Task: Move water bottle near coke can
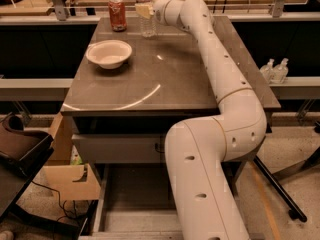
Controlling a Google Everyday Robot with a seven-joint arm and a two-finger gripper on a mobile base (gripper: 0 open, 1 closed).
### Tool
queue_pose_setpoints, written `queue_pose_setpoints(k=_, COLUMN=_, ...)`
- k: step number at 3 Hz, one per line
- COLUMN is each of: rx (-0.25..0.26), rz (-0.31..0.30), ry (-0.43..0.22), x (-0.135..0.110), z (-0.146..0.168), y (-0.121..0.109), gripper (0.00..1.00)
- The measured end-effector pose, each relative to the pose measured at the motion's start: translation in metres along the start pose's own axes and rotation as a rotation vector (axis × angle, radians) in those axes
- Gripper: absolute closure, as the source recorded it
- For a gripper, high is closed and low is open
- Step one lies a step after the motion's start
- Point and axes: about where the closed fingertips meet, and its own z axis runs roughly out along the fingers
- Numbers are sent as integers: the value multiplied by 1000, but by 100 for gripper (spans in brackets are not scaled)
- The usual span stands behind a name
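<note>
The robot's gripper will set the water bottle down on the grey table [145,37] beside the coke can.
The water bottle [145,21], clear and ribbed with a white cap, stands upright at the far edge of the table. My gripper [144,10] is at the bottle's upper half, its pale fingers [141,9] closed around it from the right. The coke can [117,14], red with a silver top, stands just left of the bottle with a small gap between them. The bottle's base is at or just above the tabletop; I cannot tell which.
A white bowl [109,53] sits on the grey table [165,79], in front of the can. Two small pump bottles [274,70] stand on a shelf to the right. My arm crosses the table's right half. A rail runs behind the table.
</note>
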Motion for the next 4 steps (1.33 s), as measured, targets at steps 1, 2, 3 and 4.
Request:
queue_pose_setpoints(k=1, rx=-13, rz=13, ry=12, x=6, z=3, y=4, gripper=100)
queue_pose_setpoints(k=2, rx=-42, rz=44, ry=32, x=20, z=10, y=14, gripper=100)
queue_pose_setpoints(k=3, rx=-43, rz=45, ry=32, x=17, z=10, y=15, gripper=100)
queue_pose_setpoints(k=4, rx=-43, rz=45, ry=32, x=15, z=10, y=15, gripper=85)
